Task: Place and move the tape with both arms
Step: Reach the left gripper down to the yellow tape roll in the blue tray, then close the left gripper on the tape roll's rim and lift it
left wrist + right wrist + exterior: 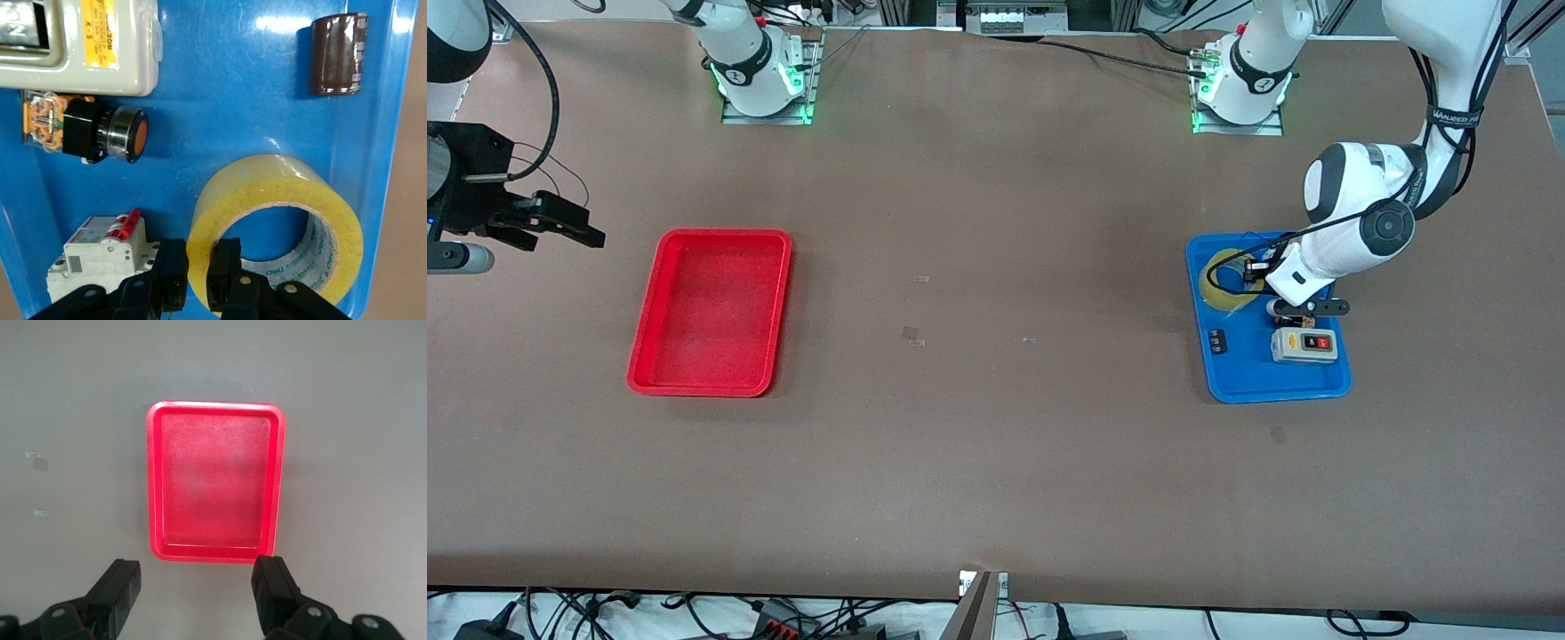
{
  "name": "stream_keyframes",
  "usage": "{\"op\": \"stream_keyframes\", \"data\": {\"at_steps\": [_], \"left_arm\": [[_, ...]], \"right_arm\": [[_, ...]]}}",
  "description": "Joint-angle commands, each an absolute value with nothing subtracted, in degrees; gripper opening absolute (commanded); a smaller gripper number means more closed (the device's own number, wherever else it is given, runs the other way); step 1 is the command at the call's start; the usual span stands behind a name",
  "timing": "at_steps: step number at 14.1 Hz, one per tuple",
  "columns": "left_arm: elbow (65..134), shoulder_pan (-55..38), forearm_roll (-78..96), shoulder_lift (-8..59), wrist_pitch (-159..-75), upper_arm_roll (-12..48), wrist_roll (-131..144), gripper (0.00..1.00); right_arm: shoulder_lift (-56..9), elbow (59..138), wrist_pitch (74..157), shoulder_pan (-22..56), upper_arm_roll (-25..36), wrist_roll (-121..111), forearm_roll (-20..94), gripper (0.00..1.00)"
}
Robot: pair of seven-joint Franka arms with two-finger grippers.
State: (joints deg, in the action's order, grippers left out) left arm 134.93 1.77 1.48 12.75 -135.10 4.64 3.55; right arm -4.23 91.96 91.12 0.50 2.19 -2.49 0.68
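Note:
I will let go of the tape with my left gripper on the bare table midway (977, 290) between the red tray and the blue tray.
The tape (1215, 286), a yellow-amber ring, lies flat in the blue tray (1245, 378) at the left arm's end of the table. My left gripper (1256, 271) is down in that tray. In the left wrist view its fingers (172, 267) straddle the tape's wall (280, 180), one outside and one in the hollow centre, and both press on it. My left gripper (199, 257) is shut on the tape. My right gripper (569, 227) waits open and empty above the table at the right arm's end, beside the red tray (645, 342). It also shows in the right wrist view (200, 580).
The blue tray (233, 87) also holds a white-grey switch box (1304, 345), a push button with an orange cap (120, 133), a white circuit breaker (100, 250) and a dark cylinder (338, 55). The red tray (152, 487) holds nothing.

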Motion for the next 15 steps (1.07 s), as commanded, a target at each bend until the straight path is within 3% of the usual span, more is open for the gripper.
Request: {"op": "stream_keyframes", "data": {"at_steps": [1,4,6,8,15], "left_arm": [[132.1,1.8,3.1,13.4,-133.3,5.2,2.8,0.0],[125.9,1.8,3.1,13.5,-124.5,5.2,2.9,0.0],[117.4,1.8,3.2,13.7,-112.2,5.1,3.3,0.0],[110.2,1.5,3.3,15.5,-106.1,5.2,5.0,0.0],[97.5,-15.0,14.0,25.3,-106.7,6.6,32.5,0.0]], "right_arm": [[-3.9,91.8,91.0,0.4,1.9,-3.3,0.4,1.0],[-3.9,91.8,91.1,0.4,1.9,-3.3,0.6,1.0],[-4.0,91.7,91.2,0.2,1.9,-3.2,1.1,1.0],[-4.0,91.7,91.1,0.3,1.9,-3.3,1.1,1.0],[-5.7,89.8,91.1,-0.4,2.5,-3.3,1.2,1.0]]}}
